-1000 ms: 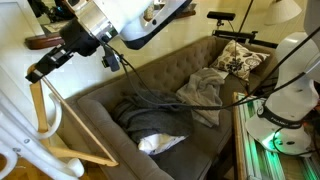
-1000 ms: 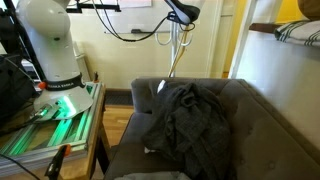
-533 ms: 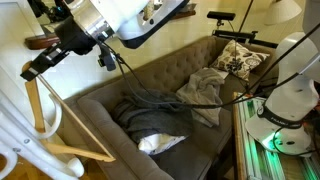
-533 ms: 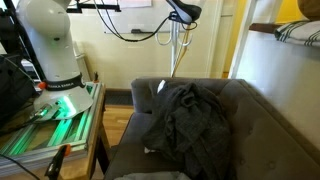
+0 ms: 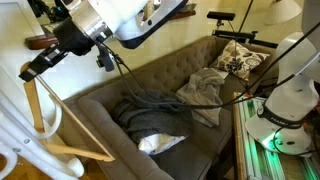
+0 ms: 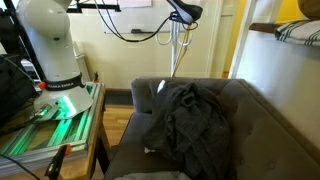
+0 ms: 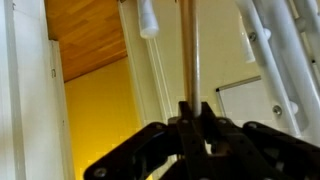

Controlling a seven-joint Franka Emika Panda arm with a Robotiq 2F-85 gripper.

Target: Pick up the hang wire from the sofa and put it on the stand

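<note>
The gripper needs to release the wooden hanger over the curved white tube of the stand (image 5: 54,120), next to the arm of the sofa.
The hang wire (image 5: 36,105), a light tan wooden triangle, hangs at the far left, above the sofa's arm. My gripper (image 5: 31,72) is shut on its top end and holds it in the air next to the white stand (image 5: 9,128). In the wrist view my gripper (image 7: 190,110) clamps a tan bar of the hang wire (image 7: 187,45), with the stand's white tubes (image 7: 276,50) close behind on the right. The grey-brown sofa (image 5: 160,75) fills the middle and also shows in an exterior view (image 6: 265,110). Gripper and hang wire are at the top of that view.
A heap of dark grey clothes (image 5: 148,108) and a white cloth (image 5: 160,143) lie on the seat, with a patterned cushion (image 5: 240,60) at the far end. The robot base (image 5: 285,105) with green light stands on the right. A dark shelf (image 5: 42,42) is behind my arm.
My gripper has moved a little to the left with the hang wire, closer to the stand. Nothing on the sofa has moved.
</note>
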